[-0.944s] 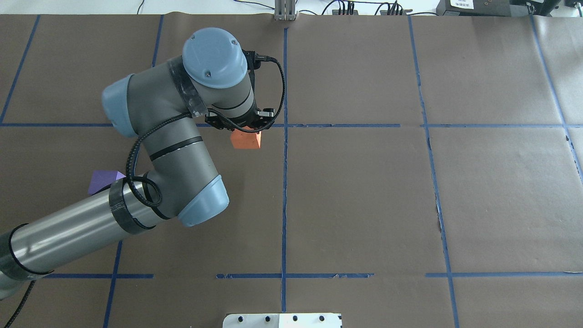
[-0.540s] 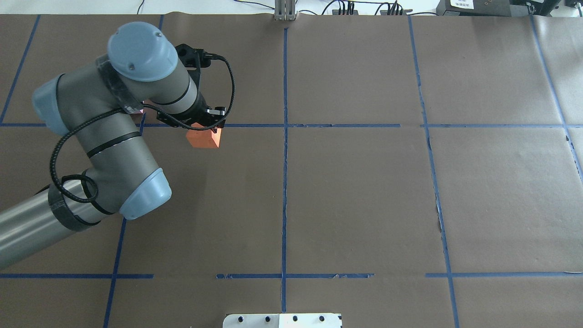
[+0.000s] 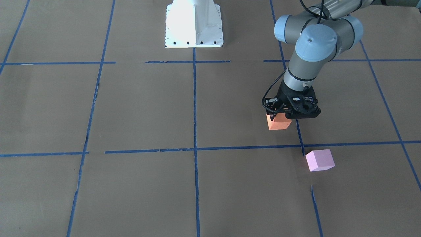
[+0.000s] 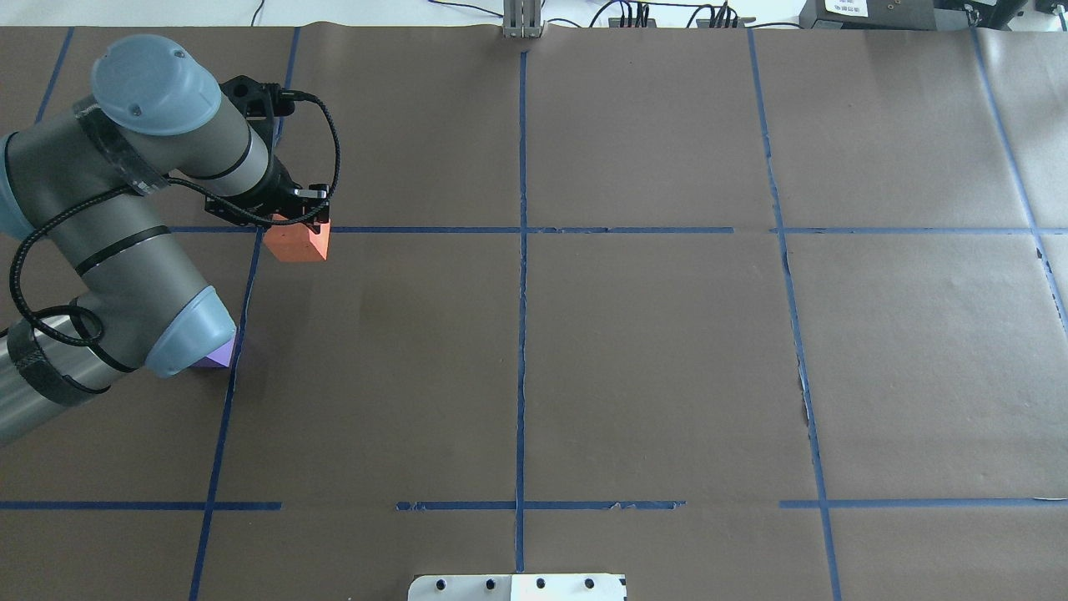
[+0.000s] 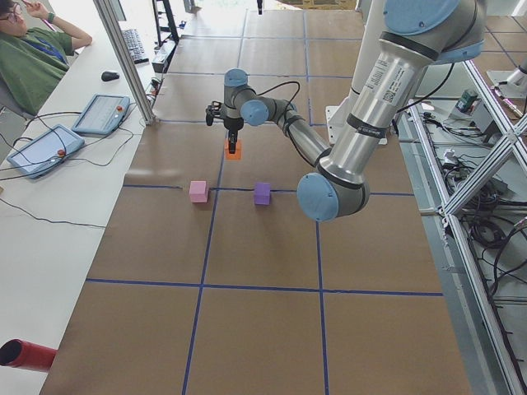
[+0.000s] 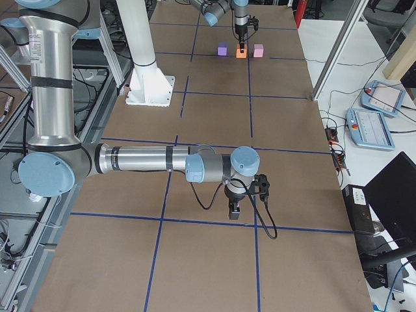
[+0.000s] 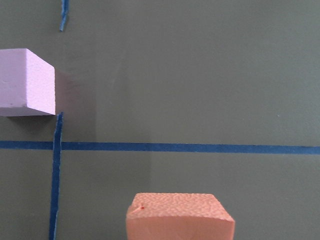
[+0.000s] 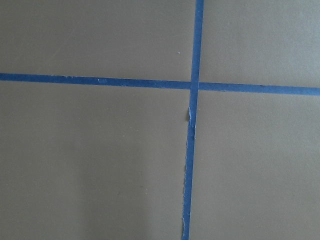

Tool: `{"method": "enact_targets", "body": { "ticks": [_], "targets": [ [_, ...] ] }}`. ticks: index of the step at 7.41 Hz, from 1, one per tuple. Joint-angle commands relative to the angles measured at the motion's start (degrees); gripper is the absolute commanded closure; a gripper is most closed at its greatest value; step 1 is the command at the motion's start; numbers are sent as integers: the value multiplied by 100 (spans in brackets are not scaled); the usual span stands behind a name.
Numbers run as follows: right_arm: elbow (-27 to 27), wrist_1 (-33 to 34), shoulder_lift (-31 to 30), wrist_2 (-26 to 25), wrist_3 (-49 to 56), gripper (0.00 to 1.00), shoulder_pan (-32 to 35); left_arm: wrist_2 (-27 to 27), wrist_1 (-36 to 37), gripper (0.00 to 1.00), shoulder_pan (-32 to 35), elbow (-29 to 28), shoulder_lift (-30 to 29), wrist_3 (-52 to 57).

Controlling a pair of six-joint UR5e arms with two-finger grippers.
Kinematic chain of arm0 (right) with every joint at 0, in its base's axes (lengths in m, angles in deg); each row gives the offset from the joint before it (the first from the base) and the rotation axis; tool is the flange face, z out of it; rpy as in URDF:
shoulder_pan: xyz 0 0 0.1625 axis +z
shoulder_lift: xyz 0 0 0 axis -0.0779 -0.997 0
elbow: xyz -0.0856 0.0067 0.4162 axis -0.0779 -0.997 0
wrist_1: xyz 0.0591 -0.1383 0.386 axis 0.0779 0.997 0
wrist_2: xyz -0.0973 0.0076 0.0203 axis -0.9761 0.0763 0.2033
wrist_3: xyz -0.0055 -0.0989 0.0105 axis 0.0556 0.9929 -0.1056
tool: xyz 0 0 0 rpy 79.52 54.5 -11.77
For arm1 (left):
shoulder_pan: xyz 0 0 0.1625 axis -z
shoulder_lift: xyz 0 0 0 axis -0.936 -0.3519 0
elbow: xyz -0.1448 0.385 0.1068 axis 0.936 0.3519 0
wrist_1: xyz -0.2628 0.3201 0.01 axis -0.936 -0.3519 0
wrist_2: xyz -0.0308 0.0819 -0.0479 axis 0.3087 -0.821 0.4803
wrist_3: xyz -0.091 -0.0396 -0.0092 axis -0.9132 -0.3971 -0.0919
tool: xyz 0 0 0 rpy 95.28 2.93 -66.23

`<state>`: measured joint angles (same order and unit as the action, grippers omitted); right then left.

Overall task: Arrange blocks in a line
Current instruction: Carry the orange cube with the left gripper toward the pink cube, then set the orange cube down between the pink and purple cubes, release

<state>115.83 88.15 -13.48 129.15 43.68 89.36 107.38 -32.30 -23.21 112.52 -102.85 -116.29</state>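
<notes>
My left gripper should release the orange block, now held low over the table, on the tabletop [image 3: 309, 127] [image 7: 34, 210] between the purple block and the light pink block.
My left gripper [image 4: 302, 219] is shut on the orange block [image 4: 302, 243] and holds it over the table by a blue tape crossing, lifted clear of the paper. It also shows in the front view [image 3: 279, 122] and the left wrist view [image 7: 180, 217]. The light pink block [image 3: 319, 160] lies just beyond it, apart, and shows upper left in the wrist view [image 7: 25, 82]. The purple block [image 4: 214, 357] peeks out from under my left elbow. In the right side view purple [image 6: 222, 49], orange [image 6: 241, 52] and pink [image 6: 258, 50] stand nearly in a row. My right gripper [image 6: 234, 211] hangs over bare paper; I cannot tell its state.
Brown paper with a blue tape grid [image 4: 521, 334] covers the table. The white robot base plate [image 3: 194, 29] stands at the robot's edge. An operator [image 5: 33, 58] sits by a side table with tablets [image 5: 41, 148].
My left arm has swung left with the orange block, from near the centre tape line to the left tape crossing. The purple block now shows below my elbow.
</notes>
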Motion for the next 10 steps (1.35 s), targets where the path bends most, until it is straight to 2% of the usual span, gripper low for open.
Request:
{"method": "enact_targets", "body": {
  "ticks": [1,3,6,8,10],
  "targets": [
    [-7,0,-3,-8,0,0,0,-19,-249,100,31,-88,400,215],
    [-7,0,-3,-8,0,0,0,25,-822,100,250,-142,761,375],
    [-7,0,6,-8,0,0,0,34,-989,100,330,-325,903,463],
    [-7,0,-3,-8,0,0,0,34,-1646,100,330,-493,1227,437],
    [-7,0,6,1,0,0,-8,103,-1693,100,321,-493,1273,411]
  ]
}}
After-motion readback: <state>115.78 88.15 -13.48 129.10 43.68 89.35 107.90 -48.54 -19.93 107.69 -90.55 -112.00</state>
